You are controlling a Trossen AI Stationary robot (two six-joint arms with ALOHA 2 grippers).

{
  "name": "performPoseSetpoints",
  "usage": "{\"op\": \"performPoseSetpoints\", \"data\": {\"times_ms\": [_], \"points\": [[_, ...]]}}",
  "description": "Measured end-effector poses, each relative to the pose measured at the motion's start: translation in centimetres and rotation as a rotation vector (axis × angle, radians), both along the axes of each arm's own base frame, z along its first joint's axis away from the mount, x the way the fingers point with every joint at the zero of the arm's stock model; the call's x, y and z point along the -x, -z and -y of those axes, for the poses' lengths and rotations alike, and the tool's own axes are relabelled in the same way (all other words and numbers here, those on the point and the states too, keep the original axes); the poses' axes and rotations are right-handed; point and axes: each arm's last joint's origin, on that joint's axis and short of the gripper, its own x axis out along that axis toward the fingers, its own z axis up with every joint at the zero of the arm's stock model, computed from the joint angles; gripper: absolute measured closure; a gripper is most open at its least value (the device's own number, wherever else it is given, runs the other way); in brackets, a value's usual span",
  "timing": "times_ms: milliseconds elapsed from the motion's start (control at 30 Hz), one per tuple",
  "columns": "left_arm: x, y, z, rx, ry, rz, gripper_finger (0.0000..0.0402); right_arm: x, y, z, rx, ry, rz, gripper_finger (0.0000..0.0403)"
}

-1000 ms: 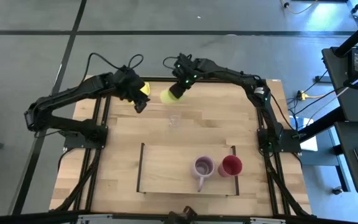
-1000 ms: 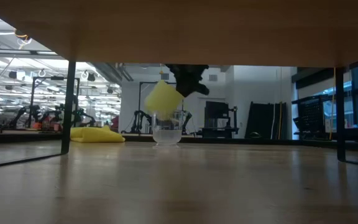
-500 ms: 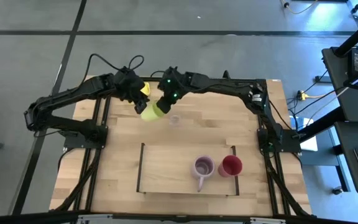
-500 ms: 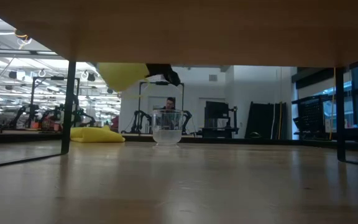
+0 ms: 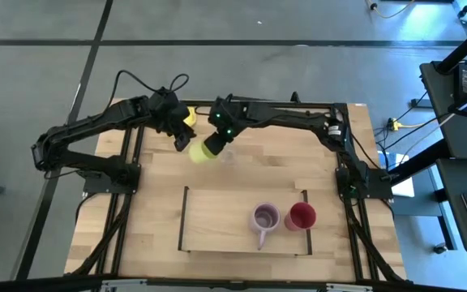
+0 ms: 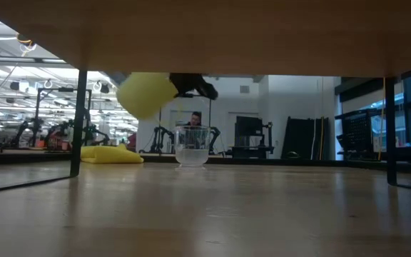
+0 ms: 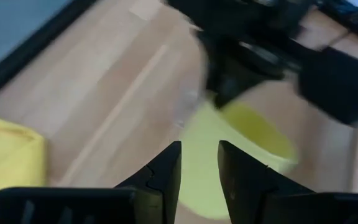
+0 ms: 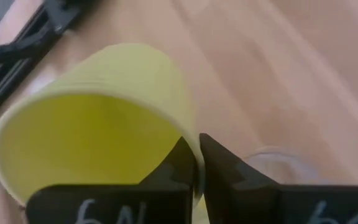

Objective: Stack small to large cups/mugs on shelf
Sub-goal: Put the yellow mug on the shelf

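Observation:
The yellow-green mug, now hanging tilted above the table, will be let go by my right gripper on the table (image 5: 220,147), between the yellow cloth and the tiny clear glass.
The yellow-green mug (image 5: 198,152) hangs tilted above the table, just left of the tiny clear glass (image 5: 228,156), which stands on its base on the far part of the table. My right gripper (image 5: 212,143) is shut on the mug. My left gripper (image 5: 182,141) stands open close to the mug's left, and the mug (image 7: 253,143) shows just beyond its fingers, apart from them. The purple mug (image 5: 264,217) and the red cup (image 5: 301,216) stand side by side at the right end of the shelf (image 5: 217,223). My right gripper pinches the mug's wall at its rim (image 8: 190,144), one finger inside the mug and one outside. The fingers slant down from the table's far right. The mug is lifted clear, tilted, its mouth toward my wrist and its bottom (image 6: 143,96) pointing down and left.
A yellow cloth (image 5: 187,116) lies at the far edge behind my left gripper, also the yellow cloth (image 6: 111,153) seen beyond the table top. Black frame rails (image 5: 128,174) run along both sides. The shelf's left half is bare wood.
My right gripper has swung toward the table's left and a little toward the near edge, carrying the mug from behind the glass to its left, close to my left gripper. The mug stays lifted and has turned with the wrist.

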Motion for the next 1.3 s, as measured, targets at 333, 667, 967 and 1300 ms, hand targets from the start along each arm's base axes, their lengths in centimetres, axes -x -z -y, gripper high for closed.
{"op": "performPoseSetpoints", "data": {"times_ms": [333,667,967,1300], "points": [[-0.5,0.0,0.9,-0.016,-0.004,-0.005,0.0302,0.3,0.9,2.5,0.047,0.096,-0.026,0.0386],[-1.6,1.0,1.3,-0.02,-0.016,-0.073,0.0302,-0.4,3.0,3.0,0.064,0.135,-0.054,0.0386],[-2.7,2.3,1.0,-0.002,-0.012,-0.137,0.0302,0.7,3.8,3.2,0.183,0.108,-0.208,0.0385],[-3.7,3.4,0.6,-0.001,0.003,-0.184,0.0302,1.2,4.2,3.0,0.162,0.085,-0.274,0.0383]]}}
